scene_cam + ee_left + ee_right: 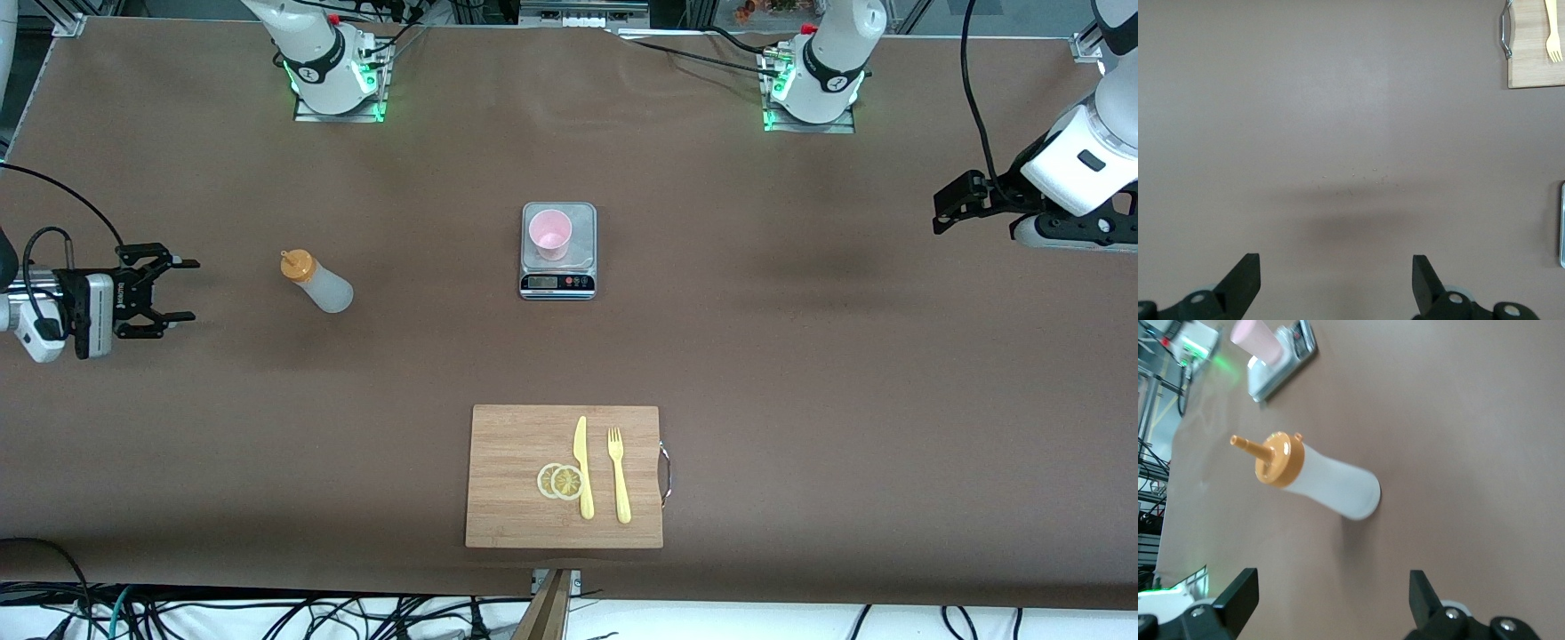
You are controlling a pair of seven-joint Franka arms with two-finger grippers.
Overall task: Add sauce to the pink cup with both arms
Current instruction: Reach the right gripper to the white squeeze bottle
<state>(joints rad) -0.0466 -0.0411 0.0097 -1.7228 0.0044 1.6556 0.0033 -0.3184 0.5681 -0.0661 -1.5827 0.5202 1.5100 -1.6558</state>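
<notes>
The sauce bottle's whitish body (327,288) (1340,485) is below the orange nozzle cap. My right gripper will go there next and close on it.
The sauce bottle (317,282), whitish with an orange nozzle cap, stands upright on the brown table toward the right arm's end. The bottle (1318,477) also shows in the right wrist view, ahead of the fingers and apart from them. My right gripper (191,290) hovers low beside it, pointing at it, open and empty (1331,577). The pink cup (549,234) stands upright on a small kitchen scale (558,283) at mid-table, and the cup (1257,339) also shows farther off. My left gripper (947,209) hangs over bare table at the left arm's end, open and empty (1336,263).
A wooden cutting board (516,480) lies nearer the front camera than the scale. On it are two lemon slices (560,481), a yellow knife (582,467) and a yellow fork (619,476). The board's handled edge (1538,73) and the scale's edge (1562,223) show in the left wrist view.
</notes>
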